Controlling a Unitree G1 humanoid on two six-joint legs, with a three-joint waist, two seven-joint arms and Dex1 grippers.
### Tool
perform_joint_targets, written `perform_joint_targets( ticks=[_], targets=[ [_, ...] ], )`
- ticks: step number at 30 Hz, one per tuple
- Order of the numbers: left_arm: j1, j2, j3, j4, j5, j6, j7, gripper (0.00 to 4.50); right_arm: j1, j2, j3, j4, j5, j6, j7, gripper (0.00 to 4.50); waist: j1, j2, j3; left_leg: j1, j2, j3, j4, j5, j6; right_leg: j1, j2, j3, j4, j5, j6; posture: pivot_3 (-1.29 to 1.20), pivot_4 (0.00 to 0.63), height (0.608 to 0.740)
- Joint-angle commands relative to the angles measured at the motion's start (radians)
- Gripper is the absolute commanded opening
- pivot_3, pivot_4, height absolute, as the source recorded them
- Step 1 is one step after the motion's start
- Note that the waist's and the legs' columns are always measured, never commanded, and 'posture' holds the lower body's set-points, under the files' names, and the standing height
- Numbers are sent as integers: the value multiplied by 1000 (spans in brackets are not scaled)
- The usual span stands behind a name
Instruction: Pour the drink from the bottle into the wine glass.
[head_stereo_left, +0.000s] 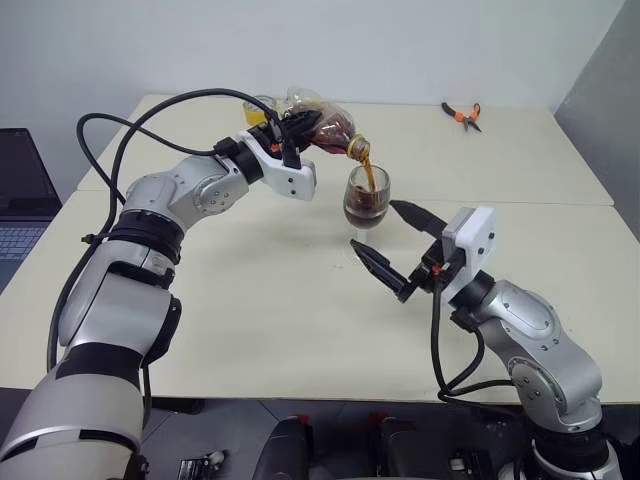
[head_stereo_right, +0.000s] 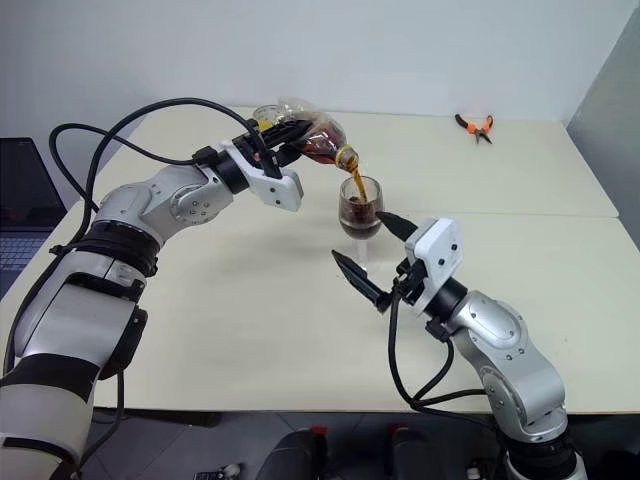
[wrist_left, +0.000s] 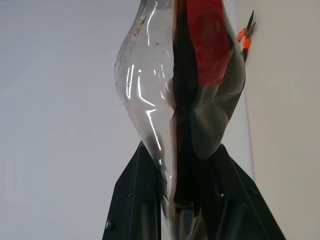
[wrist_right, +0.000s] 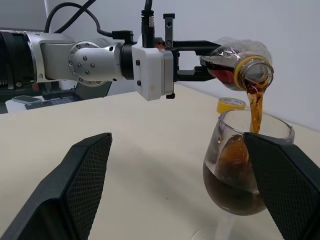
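Next, my left gripper leaves the bottle on the table by the seam, on the laptop side of the wine glass (head_stereo_left: 236, 222).
My left gripper (head_stereo_left: 297, 128) is shut on the bottle (head_stereo_left: 326, 126), a clear squat plastic one with a red label, held tipped with its yellow-ringed mouth over the wine glass (head_stereo_left: 366, 195). A thin stream of the dark brown-red drink (wrist_right: 255, 107) runs from the mouth into the bowl, which is about half full. The wine glass (wrist_right: 239, 172) stands upright on the table (head_stereo_left: 250, 300). My right gripper (head_stereo_left: 373, 226) is open, its fingertips just short of the glass. One finger (wrist_right: 285, 180) is close beside the bowl and the other stands well apart.
Orange-handled pliers (head_stereo_left: 462, 115) lie at the table's far right. A yellow tape roll (head_stereo_left: 258, 112) sits behind the bottle at the far edge. A laptop (head_stereo_left: 20, 195) stands off the table's left side. A seam crosses the tabletop just behind the glass.
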Motion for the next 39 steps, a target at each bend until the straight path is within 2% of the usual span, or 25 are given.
perform_joint_targets(
  ticks=[1,9,15,22,26,31,35,39],
  targets=[
    [-12,19,17,-37,-18,-2,3,630,-18,14,-38,-13,-6,-48,-19,4500,0,0,0,0,0,0,0,0,0,0,0,0,0,0,0,0,150,740],
    [-4,6,33,-26,-51,2,-21,630,-14,9,-45,-6,-9,-60,-15,4500,0,0,0,0,0,0,0,0,0,0,0,0,0,0,0,0,150,740],
    [48,-32,89,-48,-205,3,-144,630,-12,9,-43,-5,-7,-61,-11,4500,0,0,0,0,0,0,1,0,0,0,0,0,0,0,0,0,150,740],
    [151,-68,149,-160,-360,45,-284,630,-10,9,-37,-5,-5,-62,-5,4500,-1,0,0,0,0,0,2,0,0,0,0,1,1,0,0,0,150,740],
    [204,-102,212,-219,-479,134,-367,630,-4,-1,-16,-14,-1,-62,19,4500,-1,0,0,-1,0,0,4,0,0,0,0,1,3,0,0,0,150,740],
    [295,-170,326,-334,-674,356,-454,630,15,-18,15,-40,-3,-58,44,4500,-4,1,0,-1,1,-1,8,0,0,0,0,1,5,0,0,0,150,740],
    [394,-218,422,-437,-800,547,-463,612,24,-41,34,-53,-16,-54,57,4500,-5,0,0,-1,1,-1,9,0,1,0,0,1,6,0,0,0,150,740],
    [497,-260,494,-524,-882,662,-447,612,23,-66,45,-57,15,-26,87,4500,-6,0,-1,-1,1,-2,9,-1,1,0,0,1,6,0,0,0,150,740]
  ],
)
